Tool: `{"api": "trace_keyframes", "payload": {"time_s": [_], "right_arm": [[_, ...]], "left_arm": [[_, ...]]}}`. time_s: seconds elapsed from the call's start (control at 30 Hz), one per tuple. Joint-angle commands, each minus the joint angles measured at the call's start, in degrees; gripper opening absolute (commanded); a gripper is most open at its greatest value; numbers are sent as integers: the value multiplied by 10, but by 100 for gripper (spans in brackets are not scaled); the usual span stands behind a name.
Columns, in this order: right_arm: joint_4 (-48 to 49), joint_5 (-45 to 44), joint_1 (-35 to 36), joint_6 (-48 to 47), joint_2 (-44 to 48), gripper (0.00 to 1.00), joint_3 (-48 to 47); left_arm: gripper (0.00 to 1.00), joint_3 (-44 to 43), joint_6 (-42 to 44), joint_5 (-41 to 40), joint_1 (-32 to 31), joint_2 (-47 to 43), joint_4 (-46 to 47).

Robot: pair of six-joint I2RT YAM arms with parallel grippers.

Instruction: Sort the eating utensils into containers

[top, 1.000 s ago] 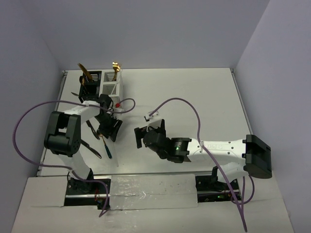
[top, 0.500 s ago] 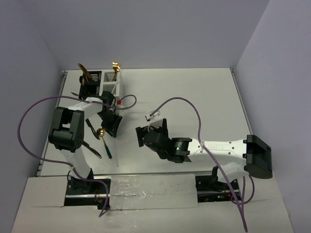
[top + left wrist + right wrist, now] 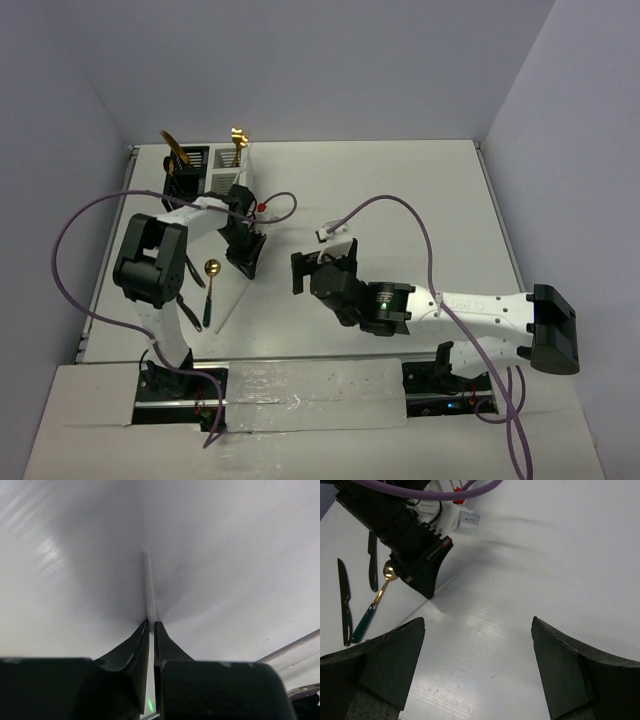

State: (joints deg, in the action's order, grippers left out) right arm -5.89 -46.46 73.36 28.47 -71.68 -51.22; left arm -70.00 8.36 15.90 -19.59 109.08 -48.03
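I will open my left gripper, as it pinches the white stick close to its far end, and take the stick nearer its middle [image 3: 235, 298] before I lift it to the white container.
My left gripper [image 3: 248, 266] points down at the table, its jaws closed on a thin white stick [image 3: 147, 585] that runs between the fingertips; the left gripper [image 3: 151, 624] is seen from the wrist too. In the top view the white stick [image 3: 232, 302] slants toward the near edge. A gold spoon with a green handle [image 3: 209, 290] lies just left of it, also seen from the right wrist as a gold spoon [image 3: 375, 601]. The black container [image 3: 183, 178] and white container [image 3: 226, 176] stand at the far left, gold utensils sticking out. My right gripper [image 3: 477, 625] hovers open over bare table, empty.
Two black knives [image 3: 344, 600] [image 3: 372, 562] lie left of the spoon near the table's left edge. Purple cables loop over both arms. The left arm's body [image 3: 400, 530] crosses the upper left of the right wrist view.
The left gripper has moved right and away from the spoon, and its jaws have closed onto the white stick. The right arm has shifted slightly to the right, still open.
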Motion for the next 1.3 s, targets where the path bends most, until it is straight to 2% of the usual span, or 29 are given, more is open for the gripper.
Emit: {"api": "trace_keyframes", "payload": {"time_s": [0.0, 0.2, 0.3, 0.4, 0.43, 0.53, 0.73, 0.93, 1.1, 1.27], "right_arm": [[-12, -39, 5, 7, 29, 93, 9], [-18, -52, 5, 13, 57, 94, 24], [-23, -54, 5, 18, 66, 94, 27], [-36, -54, 6, 26, 77, 94, 27], [-40, -54, 5, 27, 79, 94, 29], [-36, -55, 6, 28, 92, 93, 35], [-15, -50, 6, 26, 110, 93, 46], [-30, -52, 6, 36, 120, 93, 46], [-41, -61, 6, 50, 135, 93, 57], [-42, -71, 6, 52, 150, 93, 65]], "left_arm": [[13, -5, -12, 4, -32, 54, 102], [14, -43, -22, -5, -83, 80, 131], [17, -68, -16, -33, -107, 86, 151], [28, -74, 2, -60, -121, 80, 134], [38, -73, 5, -68, -122, 77, 124], [47, -39, 24, -97, -122, 59, 84], [47, 45, 34, -130, -122, 12, 77], [45, 57, 25, -143, -129, 18, 96], [45, 78, 24, -175, -167, 19, 115], [43, 83, 32, -140, -170, 24, 79]]}}
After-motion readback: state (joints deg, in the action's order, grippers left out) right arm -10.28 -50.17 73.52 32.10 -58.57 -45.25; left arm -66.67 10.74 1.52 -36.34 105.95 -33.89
